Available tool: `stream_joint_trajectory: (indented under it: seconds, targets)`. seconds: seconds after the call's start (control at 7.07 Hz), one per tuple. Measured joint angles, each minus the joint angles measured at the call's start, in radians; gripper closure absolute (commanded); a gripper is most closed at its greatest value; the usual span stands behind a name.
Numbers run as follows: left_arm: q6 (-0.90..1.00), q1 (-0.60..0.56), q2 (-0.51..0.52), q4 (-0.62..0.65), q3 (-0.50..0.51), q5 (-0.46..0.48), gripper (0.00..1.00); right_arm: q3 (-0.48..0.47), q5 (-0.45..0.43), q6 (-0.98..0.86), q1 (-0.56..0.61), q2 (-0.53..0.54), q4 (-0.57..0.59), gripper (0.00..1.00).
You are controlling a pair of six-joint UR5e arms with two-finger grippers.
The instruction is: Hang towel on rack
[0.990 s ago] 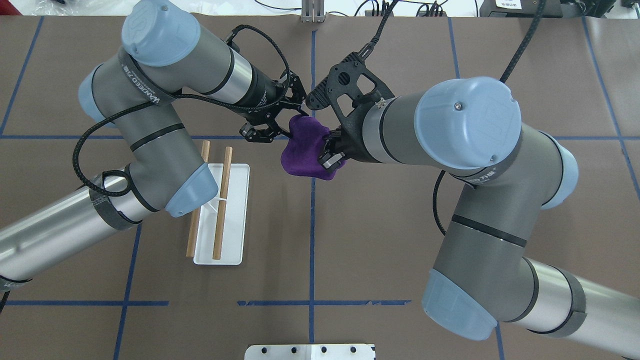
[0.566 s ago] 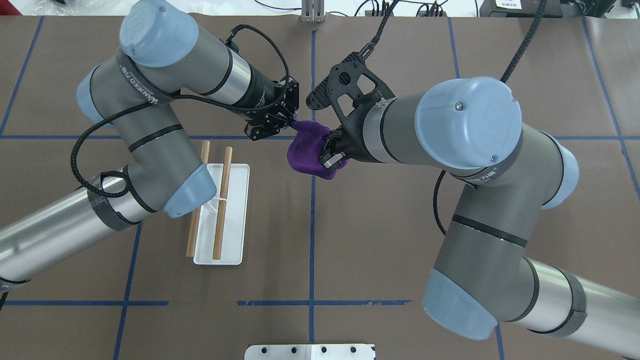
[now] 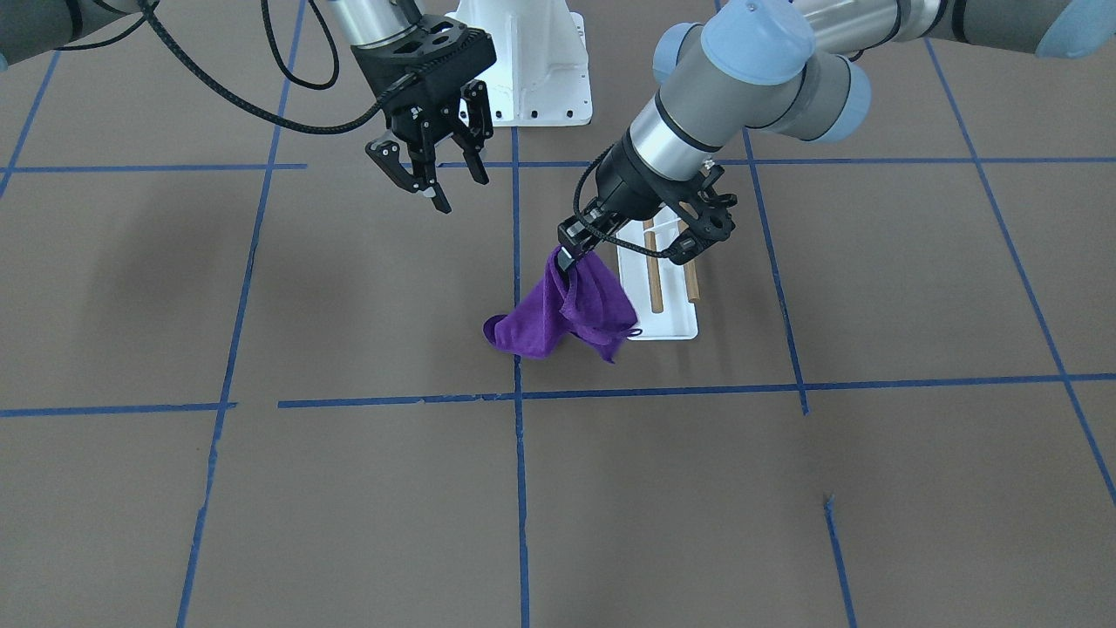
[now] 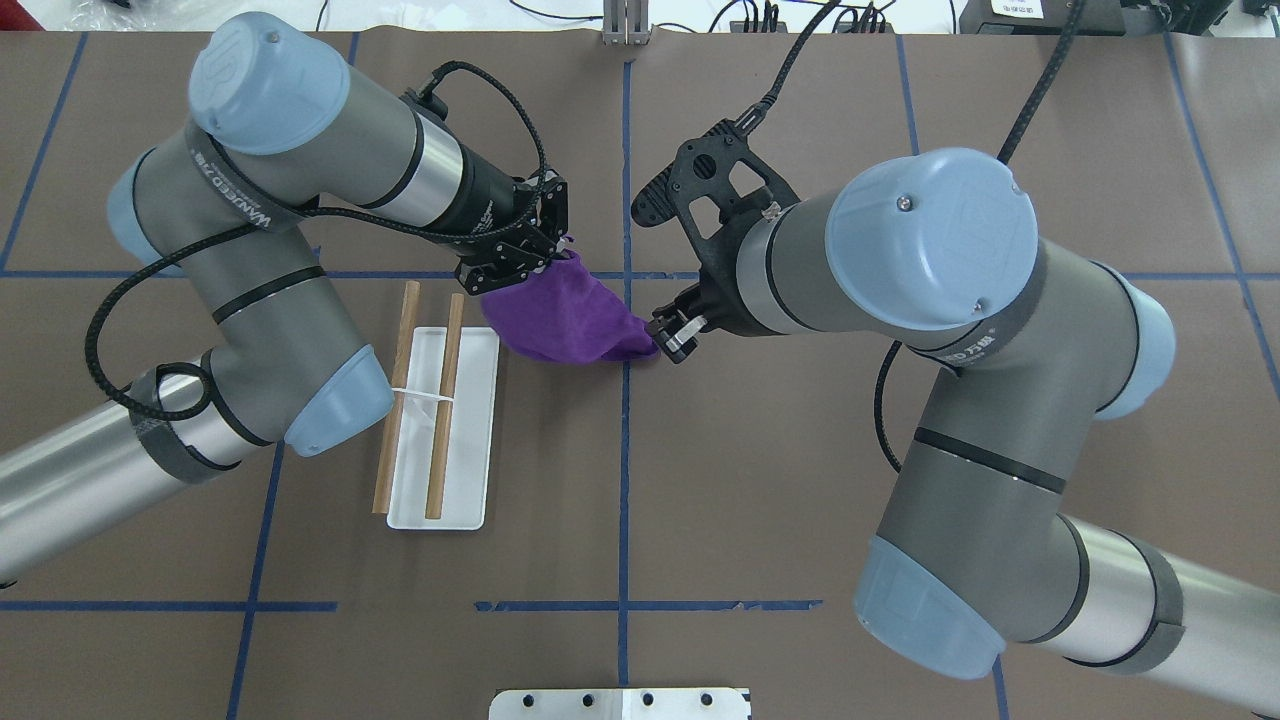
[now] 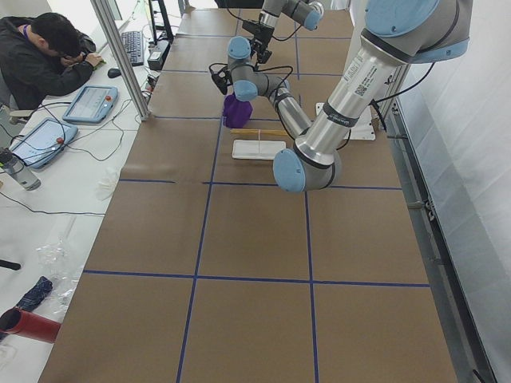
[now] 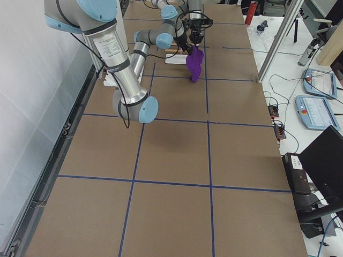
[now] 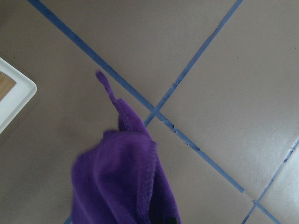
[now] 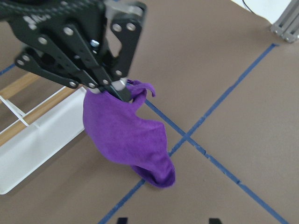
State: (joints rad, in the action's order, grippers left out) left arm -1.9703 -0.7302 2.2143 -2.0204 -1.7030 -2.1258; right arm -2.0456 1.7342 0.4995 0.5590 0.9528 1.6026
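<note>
Next, my left gripper lets go of the purple towel across the two wooden dowels (image 3: 666,249), above the white base of the rack.
The purple towel (image 4: 560,318) hangs from my left gripper (image 4: 530,268), which is shut on its top corner. In the front view the towel (image 3: 567,310) droops from the left gripper (image 3: 567,259), and its lower end is at the table surface. My right gripper (image 3: 460,190) is open and empty, just right of the towel's low end in the overhead view (image 4: 672,338). The rack (image 4: 445,440), a white base with two wooden dowels (image 4: 445,400), stands just left of the towel. The right wrist view shows the left gripper (image 8: 117,91) pinching the towel (image 8: 126,140).
The white bolted robot pedestal (image 3: 532,70) stands at the robot's side of the table. Blue tape lines cross the brown tabletop. An operator (image 5: 40,56) sits at a side desk with tablets beyond the table's far edge.
My left gripper shut on the towel's top corner and carried it left toward the rack. My right gripper let go of the towel and opened.
</note>
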Motion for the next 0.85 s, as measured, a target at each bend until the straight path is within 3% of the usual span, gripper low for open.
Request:
stream_joint_trajectory:
  seconds: [0.42,0.85]
  targets:
    - [0.183,-0.006,-0.157,0.004,-0.133,-0.002,1.00,0.022,0.189,0.002,0.120,0.011,0.188,0.00]
    - [0.393,-0.017,-0.350,0.004,-0.260,-0.004,1.00,0.081,0.252,-0.026,0.198,0.031,0.225,0.00]
